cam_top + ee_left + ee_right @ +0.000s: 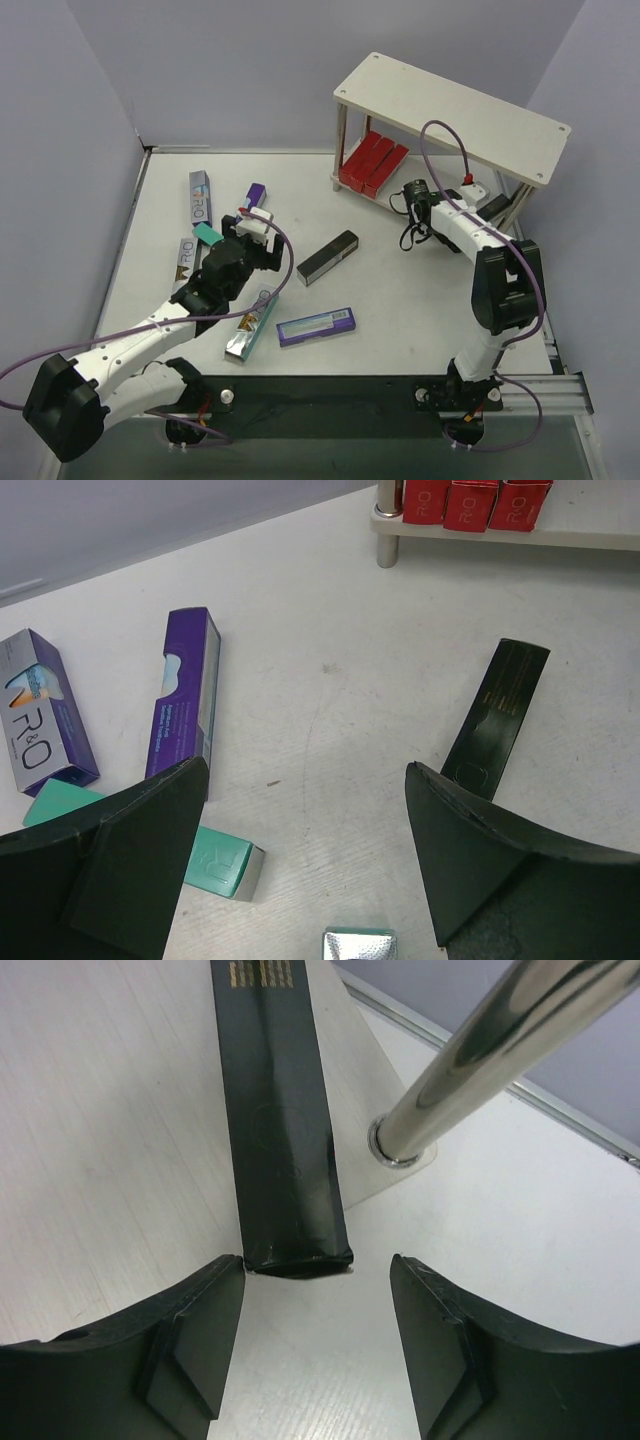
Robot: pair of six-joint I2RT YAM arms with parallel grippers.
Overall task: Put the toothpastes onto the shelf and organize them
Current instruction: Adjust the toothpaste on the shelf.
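The black toothpaste lies crooked with its near end past the lower board's edge, so the robot's right gripper will back off, turn and straighten it by that end (294,1230).
The shelf (450,100) stands at the back right with red toothpastes (375,162) on its lower board. My right gripper (500,205) reaches under the top board. In the right wrist view it (318,1260) is open. Just past its fingertips, the near end of a black toothpaste (280,1130) lies on the lower board (100,1140) beside a metal leg (480,1050). My left gripper (255,250) hovers open over the table (305,767) and holds nothing. A teal carton (225,860) lies by its left finger, a black carton (500,715) past the right one.
Loose on the table lie a purple carton (316,326), a silver-faced one (250,325), two silver-and-purple ones (201,196) (185,260), a small purple one (253,197) and the black one (328,257). Walls close the left and back sides.
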